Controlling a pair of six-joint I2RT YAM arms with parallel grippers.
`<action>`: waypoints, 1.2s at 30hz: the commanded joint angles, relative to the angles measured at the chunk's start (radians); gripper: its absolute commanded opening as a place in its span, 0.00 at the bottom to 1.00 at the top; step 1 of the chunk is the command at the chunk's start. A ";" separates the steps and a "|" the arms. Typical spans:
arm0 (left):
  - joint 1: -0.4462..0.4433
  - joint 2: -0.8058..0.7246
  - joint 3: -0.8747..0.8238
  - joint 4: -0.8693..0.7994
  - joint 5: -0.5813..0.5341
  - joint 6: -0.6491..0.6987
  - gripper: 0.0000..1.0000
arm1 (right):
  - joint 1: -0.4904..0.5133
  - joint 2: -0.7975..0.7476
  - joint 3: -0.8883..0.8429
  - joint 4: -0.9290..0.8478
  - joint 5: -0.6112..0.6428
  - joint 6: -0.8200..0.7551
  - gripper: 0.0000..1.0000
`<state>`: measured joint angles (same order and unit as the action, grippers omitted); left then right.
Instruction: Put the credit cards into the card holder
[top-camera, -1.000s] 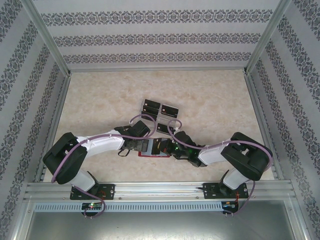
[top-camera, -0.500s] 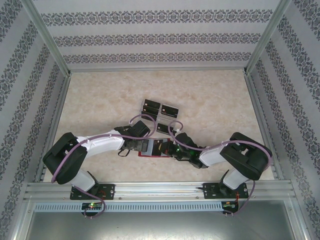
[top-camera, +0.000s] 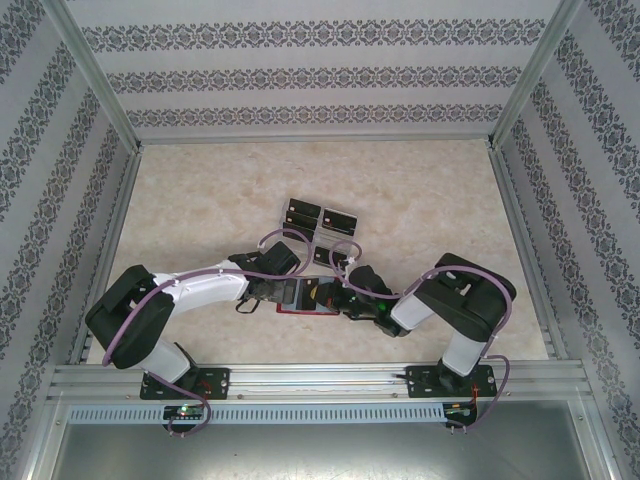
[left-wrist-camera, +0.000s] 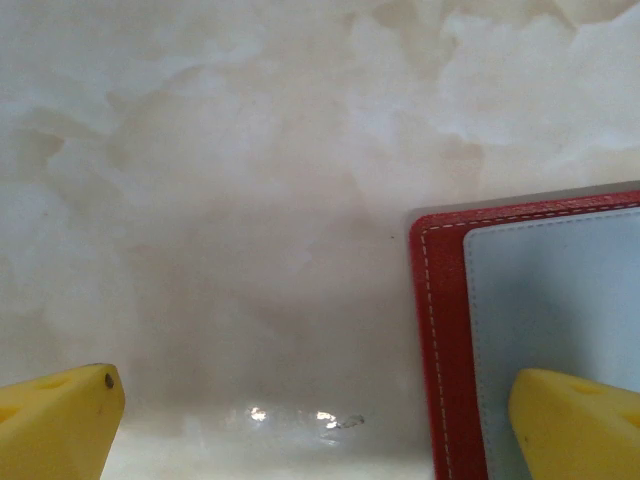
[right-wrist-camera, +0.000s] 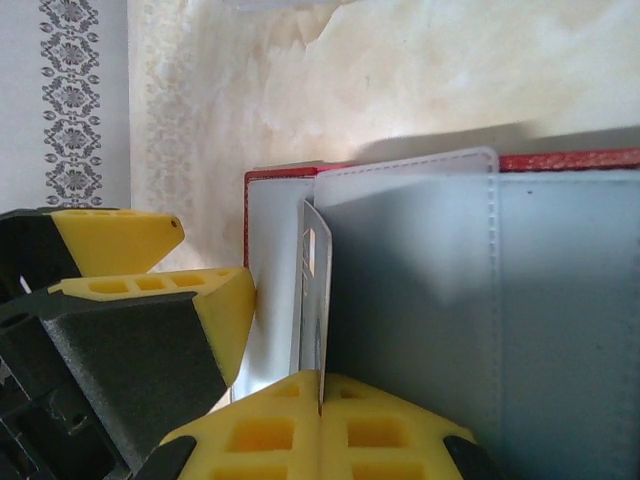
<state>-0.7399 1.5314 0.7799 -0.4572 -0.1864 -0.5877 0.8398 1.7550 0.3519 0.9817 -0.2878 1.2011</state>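
The credit card stands steeply at the grey pocket's opening, so my right gripper should regrip its free edge (right-wrist-camera: 328, 275) and tip the card flatter to push it in.
The card holder (top-camera: 300, 296) lies open on the table, red outside with pale grey lining (right-wrist-camera: 450, 300). My right gripper (right-wrist-camera: 320, 400) is shut on one credit card (right-wrist-camera: 312, 290), held edge-on and standing at the mouth of a grey pocket. From the top it sits at the holder's right side (top-camera: 338, 298). My left gripper (left-wrist-camera: 315, 430) is open and straddles the holder's red stitched edge (left-wrist-camera: 440, 330). One yellow finger (left-wrist-camera: 575, 425) rests over the lining, the other (left-wrist-camera: 60, 425) over bare table. Other black credit cards (top-camera: 300, 213) lie behind.
The spare cards sit in a clear compartment tray (top-camera: 322, 238) just beyond the two grippers. Metal rails (top-camera: 320, 378) border the near edge, and patterned walls enclose the marble-look table (top-camera: 200, 200) on three sides.
The right arm's elbow has swung inward to the left, and its gripper has edged slightly left over the holder with the card. The left arm has stayed still.
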 joint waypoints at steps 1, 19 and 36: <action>-0.014 0.010 -0.039 -0.070 -0.022 -0.008 1.00 | 0.004 0.054 0.015 -0.069 -0.028 0.004 0.00; -0.013 0.012 -0.031 -0.077 -0.022 -0.011 1.00 | 0.008 -0.076 0.045 -0.342 -0.026 -0.048 0.45; -0.013 -0.010 -0.030 -0.069 -0.015 -0.022 1.00 | 0.003 -0.244 0.205 -0.820 0.053 -0.211 0.57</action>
<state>-0.7399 1.5284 0.7780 -0.4599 -0.1917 -0.6067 0.8421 1.5051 0.5442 0.2413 -0.2668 1.0157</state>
